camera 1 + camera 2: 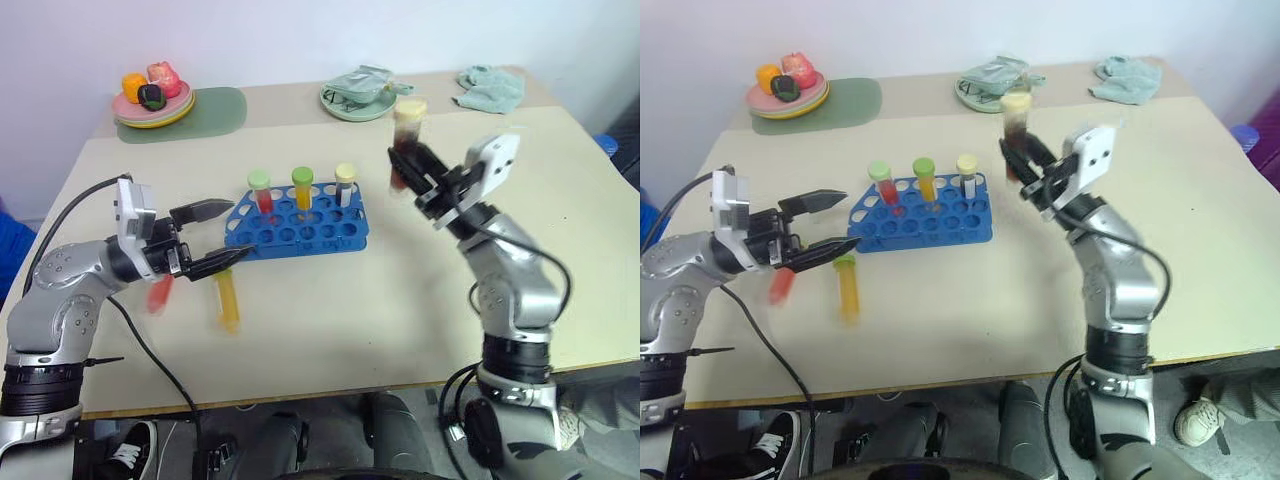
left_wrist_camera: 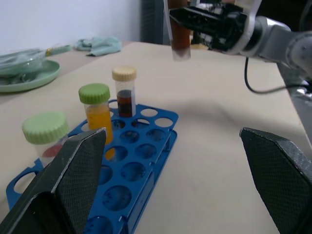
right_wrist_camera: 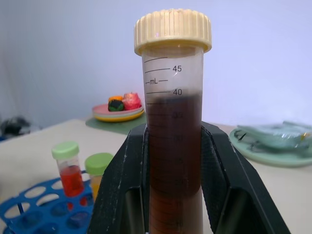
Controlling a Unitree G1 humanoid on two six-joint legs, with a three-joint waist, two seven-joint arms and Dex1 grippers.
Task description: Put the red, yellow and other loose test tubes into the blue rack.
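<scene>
Next, I set the dark brown tube, now upright in the air beside the rack, with my right gripper into the blue rack's hole (image 1: 350,228) in front of the cream-capped tube.
The blue rack (image 1: 297,228) stands mid-table with three capped tubes upright in its back row: a red one (image 1: 261,192), a yellow one (image 1: 302,190) and a cream-capped one (image 1: 345,184). My right gripper (image 1: 405,168) is in the air to the right of the rack, shut on a dark brown tube with a cream cap (image 3: 174,122), held upright. My left gripper (image 1: 235,232) hovers open and empty just left of the rack. Below it a loose red tube (image 1: 159,294) and a loose yellow tube (image 1: 228,301) lie on the table.
At the back left, a plate of toy fruit (image 1: 153,103) rests on a green mat (image 1: 218,110). A pale green plate holding a crumpled bag (image 1: 360,95) and a teal cloth (image 1: 491,88) sit at the back right. The table's front edge is near both arms.
</scene>
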